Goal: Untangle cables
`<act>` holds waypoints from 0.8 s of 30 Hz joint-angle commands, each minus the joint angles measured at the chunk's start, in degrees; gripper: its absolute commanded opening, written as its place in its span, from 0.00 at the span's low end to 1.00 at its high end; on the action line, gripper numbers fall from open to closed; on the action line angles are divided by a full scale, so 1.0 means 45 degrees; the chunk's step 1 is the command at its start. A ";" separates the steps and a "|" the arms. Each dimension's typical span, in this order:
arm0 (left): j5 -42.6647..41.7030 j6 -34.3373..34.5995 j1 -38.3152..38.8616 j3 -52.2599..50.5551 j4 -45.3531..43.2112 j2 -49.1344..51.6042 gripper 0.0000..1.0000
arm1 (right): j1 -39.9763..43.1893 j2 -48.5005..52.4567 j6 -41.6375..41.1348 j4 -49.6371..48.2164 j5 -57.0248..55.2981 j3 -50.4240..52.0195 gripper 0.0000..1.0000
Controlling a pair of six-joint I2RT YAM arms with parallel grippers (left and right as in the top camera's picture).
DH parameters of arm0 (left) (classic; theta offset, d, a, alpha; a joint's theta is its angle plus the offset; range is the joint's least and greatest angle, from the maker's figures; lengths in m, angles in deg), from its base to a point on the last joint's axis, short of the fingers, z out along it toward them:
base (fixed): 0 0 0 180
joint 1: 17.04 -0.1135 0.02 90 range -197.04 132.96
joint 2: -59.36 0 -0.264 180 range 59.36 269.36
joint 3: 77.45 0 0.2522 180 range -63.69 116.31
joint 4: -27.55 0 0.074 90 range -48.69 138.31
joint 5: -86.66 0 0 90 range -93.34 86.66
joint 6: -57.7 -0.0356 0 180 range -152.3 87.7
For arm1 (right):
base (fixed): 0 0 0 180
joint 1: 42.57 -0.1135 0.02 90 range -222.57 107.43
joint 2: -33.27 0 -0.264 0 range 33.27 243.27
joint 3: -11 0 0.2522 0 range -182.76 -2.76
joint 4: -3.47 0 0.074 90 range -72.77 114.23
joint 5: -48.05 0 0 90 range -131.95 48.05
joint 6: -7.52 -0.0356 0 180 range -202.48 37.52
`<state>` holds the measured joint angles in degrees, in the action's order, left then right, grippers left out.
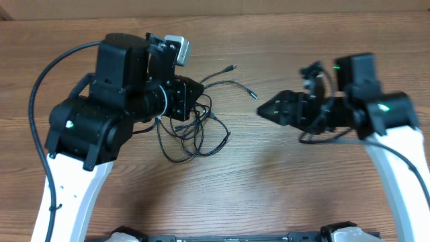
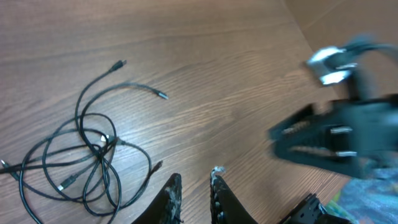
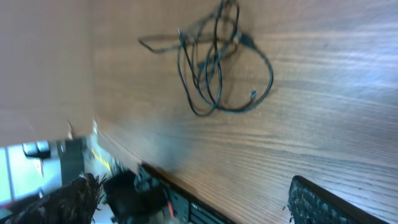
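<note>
My right gripper should grip a black cable at the crossing bunch (image 1: 197, 120) (image 3: 215, 53) in the middle of the tangle.
Several thin black cables (image 1: 196, 122) lie in a loose tangle on the wooden table, just right of my left arm, which covers part of the tangle. Two plug ends (image 1: 232, 68) trail out toward the far side. In the left wrist view the cables (image 2: 99, 146) lie to the left of my left gripper (image 2: 194, 180). Its fingers stand a narrow gap apart with bare wood between them. My right gripper (image 1: 263, 109) hovers right of the tangle, pointing at it. In the right wrist view the right gripper (image 3: 194, 183) is wide open and empty, with the cables (image 3: 214, 62) far ahead.
The wooden table (image 1: 269, 188) stretches between the two arms. A thick black arm cable (image 1: 40, 81) loops at the far left. The right arm (image 2: 336, 143) shows blurred in the left wrist view. The table's near edge (image 3: 161, 174) and the robot's base show in the right wrist view.
</note>
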<state>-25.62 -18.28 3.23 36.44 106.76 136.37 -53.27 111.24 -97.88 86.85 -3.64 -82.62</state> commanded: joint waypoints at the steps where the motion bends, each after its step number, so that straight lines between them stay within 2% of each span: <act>1: 0.0073 -0.0355 0.0000 0.0384 0.0092 -0.0267 0.17 | -0.0738 0.0928 0.0204 -0.0248 -0.0554 -0.0262 0.95; 4: 0.1195 0.0350 0.0000 0.0384 0.0131 -0.0427 0.17 | -0.1336 0.1919 0.0534 -0.0811 -0.0539 -0.0262 0.94; 8: 0.3468 0.2973 0.0000 0.0384 0.0520 -0.0636 0.15 | -0.2113 0.3070 0.2778 -0.1671 -0.0554 -0.0262 0.91; 11: 0.4260 0.4284 0.0000 0.0384 0.0933 -0.0738 0.15 | -0.2574 0.3789 0.4546 -0.2273 -0.0597 -0.0262 0.91; 16: 0.4323 0.5464 0.0000 0.0384 0.1593 -0.0738 0.09 | -0.3138 0.4867 0.5882 -0.4012 -0.0981 -0.0262 0.90; 19: 0.3925 0.5557 0.0000 0.0379 0.1826 -0.0738 0.09 | -0.3308 0.5348 0.6445 -0.5168 -0.0976 -0.0262 0.91; 24: 0.3279 0.5542 0.0000 0.0384 0.2234 -0.0738 0.09 | -0.3575 0.5965 0.8510 -0.6868 -0.0976 -0.0262 0.94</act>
<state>-9.49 5.11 3.23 36.86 116.31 133.86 -68.57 137.12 -67.26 57.98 -7.86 -82.62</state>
